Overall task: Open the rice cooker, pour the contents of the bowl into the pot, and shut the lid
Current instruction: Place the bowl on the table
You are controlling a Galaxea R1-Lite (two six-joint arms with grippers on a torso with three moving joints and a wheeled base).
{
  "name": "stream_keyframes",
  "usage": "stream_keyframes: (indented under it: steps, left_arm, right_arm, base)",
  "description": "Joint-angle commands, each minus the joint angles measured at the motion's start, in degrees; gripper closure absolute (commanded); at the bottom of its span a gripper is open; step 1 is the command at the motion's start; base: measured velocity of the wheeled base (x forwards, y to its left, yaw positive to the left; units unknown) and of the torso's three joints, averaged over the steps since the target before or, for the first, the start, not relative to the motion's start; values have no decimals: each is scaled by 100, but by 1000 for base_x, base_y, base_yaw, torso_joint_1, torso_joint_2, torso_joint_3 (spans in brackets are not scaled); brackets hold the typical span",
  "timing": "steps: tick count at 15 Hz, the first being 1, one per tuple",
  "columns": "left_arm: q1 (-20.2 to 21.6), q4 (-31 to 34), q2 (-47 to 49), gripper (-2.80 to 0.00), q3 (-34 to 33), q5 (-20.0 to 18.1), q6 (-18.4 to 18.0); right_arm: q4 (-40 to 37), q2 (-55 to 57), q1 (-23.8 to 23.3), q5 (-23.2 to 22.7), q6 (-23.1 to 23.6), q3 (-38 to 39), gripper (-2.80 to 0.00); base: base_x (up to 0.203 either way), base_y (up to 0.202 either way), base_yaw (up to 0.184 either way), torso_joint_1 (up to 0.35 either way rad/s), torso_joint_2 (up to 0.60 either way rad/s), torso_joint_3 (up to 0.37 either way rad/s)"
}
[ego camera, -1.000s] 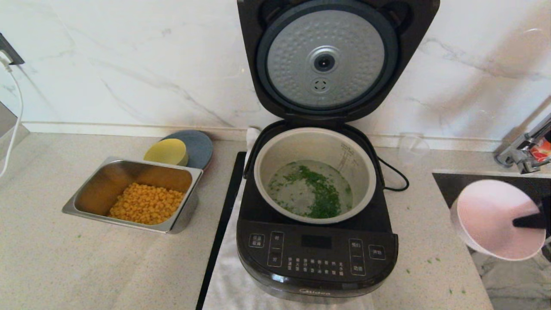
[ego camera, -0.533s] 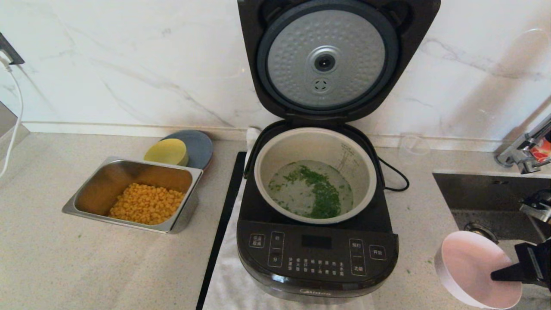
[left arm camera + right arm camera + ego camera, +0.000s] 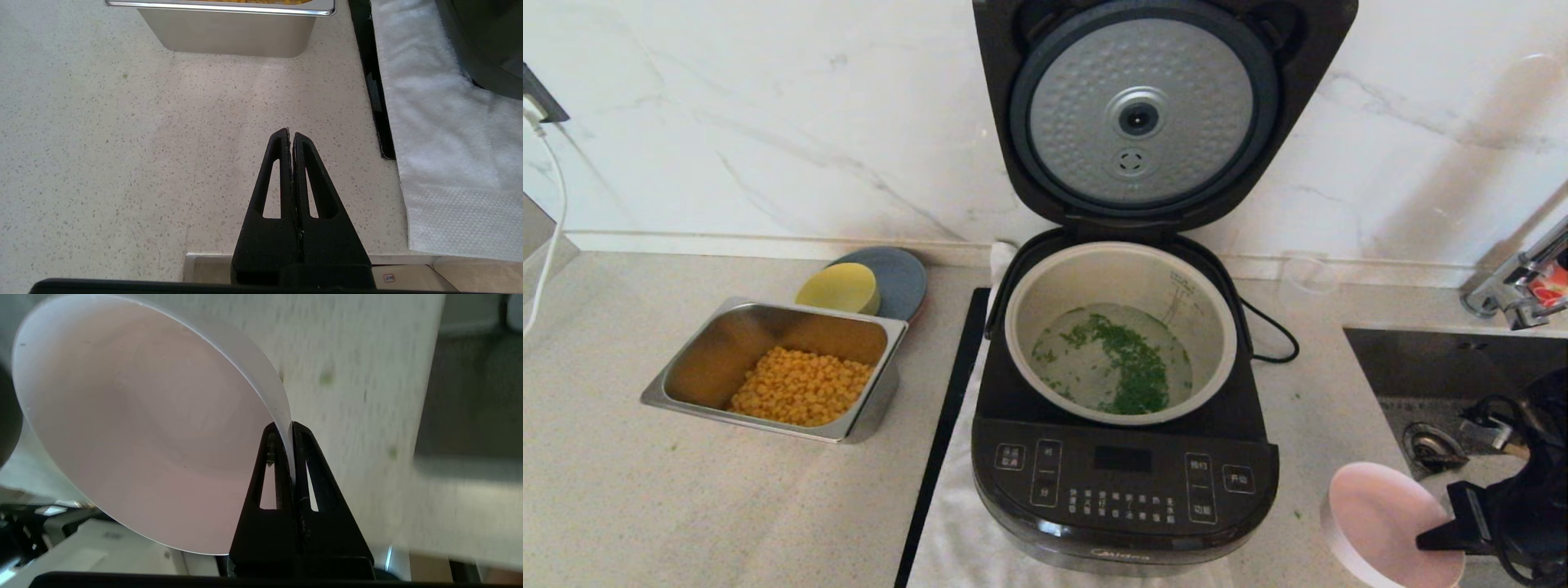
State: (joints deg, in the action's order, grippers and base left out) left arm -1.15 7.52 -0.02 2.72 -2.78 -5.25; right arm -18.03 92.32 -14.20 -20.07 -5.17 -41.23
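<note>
The bowl will go down from my right gripper onto the counter (image 3: 1338, 465), in the spot between the black rice cooker and the sink.
The black rice cooker (image 3: 1123, 482) stands in the middle with its lid (image 3: 1141, 110) raised against the wall, silver underside facing me. The pale pot (image 3: 1121, 269) holds chopped green herb bits in clear liquid (image 3: 1123, 363). At the counter's near right corner my right gripper (image 3: 1429, 543) (image 3: 289, 426) is shut on the rim of the bowl (image 3: 1384, 518) (image 3: 135, 424). The bowl is tilted, pink inside showing, with nothing in it. My left gripper (image 3: 291, 134) is shut and holds nothing, low over bare counter in front of the steel tray.
A steel tray (image 3: 707, 355) (image 3: 229, 30) of yellow corn sits left of the cooker, a yellow dish (image 3: 839, 287) on a grey plate (image 3: 900, 278) behind it. A white towel (image 3: 445, 134) lies under the cooker. The sink (image 3: 1445, 367) and tap (image 3: 1515, 286) are at the right.
My right gripper has carried the empty bowl down and toward me, from over the sink to the near right corner of the counter. The cooker and left gripper have not moved.
</note>
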Motion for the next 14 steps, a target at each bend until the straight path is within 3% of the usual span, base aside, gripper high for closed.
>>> stream_keyframes:
  steps: [1,9,14]
  left_arm:
    - [1,11,-6,0,1,-3,-2]
    - [0,4,-6,0,1,-3,-2]
    - [0,10,-6,0,1,-3,-2]
  right_arm:
    - [188,351,103,-9,-101,12,0]
    - [1315,610,686,55,-886,-187,0]
    - [1552,1001,717,618,-976,-412,0]
  base:
    - [0,0,0,0,0,0]
    - [0,0,0,0,0,0]
    - [0,0,0,0,0,0]
